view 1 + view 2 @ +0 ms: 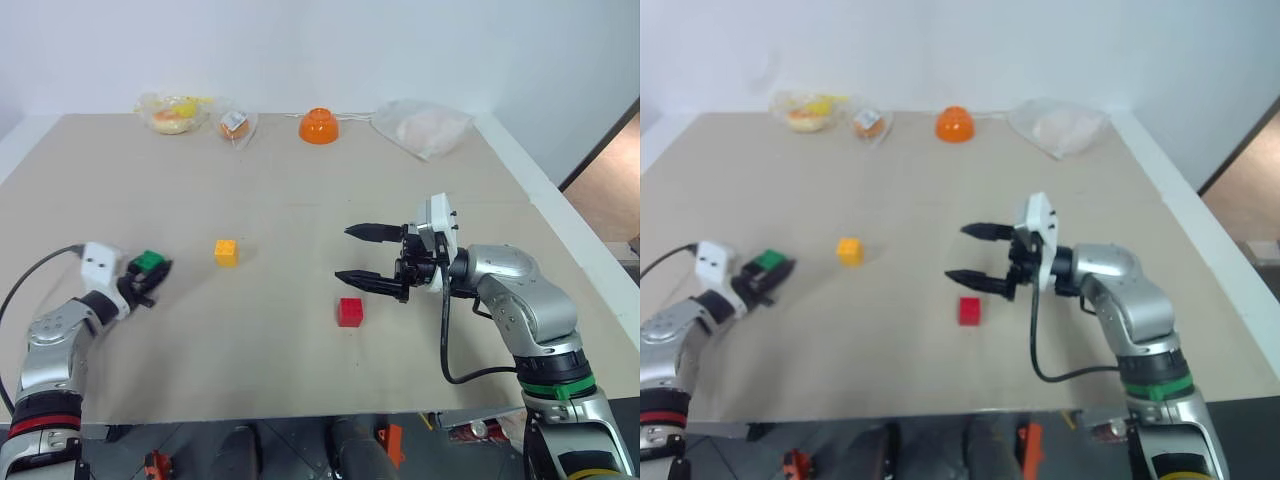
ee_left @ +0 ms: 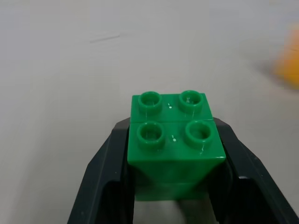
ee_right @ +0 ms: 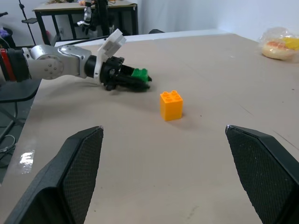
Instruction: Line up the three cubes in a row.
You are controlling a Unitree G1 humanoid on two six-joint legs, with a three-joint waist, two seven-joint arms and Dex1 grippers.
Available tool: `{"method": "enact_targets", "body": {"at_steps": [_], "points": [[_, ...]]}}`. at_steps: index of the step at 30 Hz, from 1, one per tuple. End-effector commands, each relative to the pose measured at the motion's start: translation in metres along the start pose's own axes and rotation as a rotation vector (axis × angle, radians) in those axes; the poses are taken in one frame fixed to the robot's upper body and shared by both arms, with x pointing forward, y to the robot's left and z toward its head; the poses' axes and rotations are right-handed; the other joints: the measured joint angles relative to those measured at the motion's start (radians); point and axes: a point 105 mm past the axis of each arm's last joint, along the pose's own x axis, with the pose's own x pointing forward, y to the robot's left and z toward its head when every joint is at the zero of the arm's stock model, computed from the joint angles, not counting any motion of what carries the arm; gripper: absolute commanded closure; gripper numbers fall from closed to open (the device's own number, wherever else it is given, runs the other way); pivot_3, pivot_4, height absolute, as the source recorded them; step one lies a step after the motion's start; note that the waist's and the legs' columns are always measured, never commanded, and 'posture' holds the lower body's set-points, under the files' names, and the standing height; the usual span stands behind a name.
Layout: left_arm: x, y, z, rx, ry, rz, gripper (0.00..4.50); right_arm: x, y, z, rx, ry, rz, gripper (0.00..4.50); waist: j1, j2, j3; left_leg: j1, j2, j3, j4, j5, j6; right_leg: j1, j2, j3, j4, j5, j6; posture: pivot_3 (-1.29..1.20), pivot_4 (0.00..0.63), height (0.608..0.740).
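My left gripper needs to set down and release the green cube on the table [image 1: 292, 305] next to the red cube, on the side where the yellow cube is.
At the table's left, my left gripper [image 1: 152, 272] is shut on the green cube [image 1: 148, 262]. In the left wrist view the green cube [image 2: 174, 144] sits studs-up between the two black fingers [image 2: 100, 172]. The yellow cube [image 1: 226, 252] stands on the table to its right, also seen as the yellow cube [image 3: 171, 105] in the right wrist view. The red cube [image 1: 350, 312] lies nearer the front, just below and left of my right gripper [image 1: 358, 254]. That gripper hangs open above the table, fingers pointing left with nothing between them.
Along the table's far edge stand an orange bowl [image 1: 318, 126], a bag of yellow food [image 1: 172, 112], a small wrapped item [image 1: 235, 125] and a clear plastic bag [image 1: 422, 126]. The table's right edge [image 1: 560, 215] runs close beside my right arm.
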Motion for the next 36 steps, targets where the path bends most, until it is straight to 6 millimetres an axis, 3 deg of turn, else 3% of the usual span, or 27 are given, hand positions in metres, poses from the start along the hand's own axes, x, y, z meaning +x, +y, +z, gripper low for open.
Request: {"method": "enact_targets", "body": {"at_steps": [1, 3, 5, 8, 12, 15, 17, 20, 29, 36], "points": [[0.002, -0.003, 0.051, 0.174, -0.132, -0.119, 3.13, -0.012, -0.005, 0.012, -0.043, -0.013, -0.034, 0.14, 0.0, 0.0, 0.0, 0.0, 0.0, 0.0, 0.0, 0.0, 0.0, 0.0, 0.0, 0.0, 0.0, 0.0, 0.0, 0.0, 0.15, 0.74], [0.006, 0.014, 0.085, 0.175, -0.231, -0.06, 3.13, -0.017, -0.004, 0.011, -0.03, -0.004, -0.039, 0.14, 0.001, 0.0, 0.0, 0.0, 0.001, 0.0, 0.0, 0.0, 0.0, -0.001, 0.001, 0.0, 0.0, 0.0, 0.0, 0.0, 0.15, 0.74], [0.01, 0.014, 0.118, 0.161, -0.326, -0.089, 3.13, -0.023, 0.0, 0.009, -0.006, 0.013, -0.032, 0.14, 0.006, 0.0, 0.0, -0.001, 0.002, -0.001, 0.001, 0.0, 0.0, -0.001, 0.001, -0.002, 0.0, 0.001, 0.0, 0.0, 0.15, 0.74], [0.019, -0.016, 0.148, 0.167, -0.391, -0.263, 3.13, -0.035, 0.012, 0.003, 0.024, 0.051, 0.004, 0.14, 0.007, 0.0, 0.0, -0.002, 0.001, 0.0, 0.001, 0.0, 0.001, 0.0, 0.001, -0.001, 0.0, 0.0, 0.002, 0.0, 0.15, 0.74], [0.03, -0.067, 0.163, 0.126, -0.425, -0.51, 3.13, -0.045, 0.014, -0.001, 0.039, 0.079, -0.021, 0.14, 0.003, 0.0, 0.0, -0.002, -0.002, 0.001, 0.001, -0.001, 0.0, 0.0, -0.002, 0.001, 0.0, -0.003, 0.006, 0.0, 0.15, 0.74], [0.035, -0.106, 0.157, 0.089, -0.402, -0.692, 3.13, -0.048, 0.013, -0.001, 0.04, 0.075, -0.051, 0.14, 0.002, 0.0, 0.0, -0.002, -0.001, 0.0, 0.002, -0.001, 0.0, 0.0, -0.001, 0.0, 0.0, -0.002, 0.006, 0.0, 0.15, 0.74], [0.042, -0.128, 0.142, 0.076, -0.362, -0.789, 3.13, -0.048, 0.016, -0.001, 0.04, 0.073, -0.06, 0.14, 0.002, 0.0, 0.0, -0.002, -0.001, -0.001, 0.002, -0.001, 0.001, 0.001, -0.001, -0.001, 0.001, -0.002, 0.005, 0.0, 0.15, 0.74], [0.049, -0.142, 0.124, 0.086, -0.313, -0.866, 3.13, -0.049, 0.019, -0.002, 0.04, 0.075, -0.072, 0.14, -0.001, 0.0, 0.0, -0.001, -0.001, -0.001, 0.003, -0.001, 0.001, 0.002, -0.001, 0.0, 0.001, -0.002, 0.005, 0.0, 0.15, 0.74], [0.07, -0.145, 0.084, 0.119, -0.197, -0.939, 3.13, -0.058, 0.029, -0.003, 0.063, 0.083, -0.134, 0.14, 0.0, 0.0, 0.0, -0.002, -0.002, -0.001, 0.006, 0.0, 0.001, 0.003, -0.001, 0.0, 0.0, -0.002, 0.003, 0.0, 0.15, 0.74], [0.072, -0.155, 0.063, 0.113, -0.18, -0.967, 3.13, -0.072, 0.04, -0.031, 0.083, 0.199, -0.168, 0.14, 0.004, 0.0, 0.0, -0.003, -0.002, -0.001, 0.007, -0.001, 0.001, 0.002, -0.001, 0.0, 0.0, -0.001, 0.004, 0.0, 0.15, 0.74]]}}
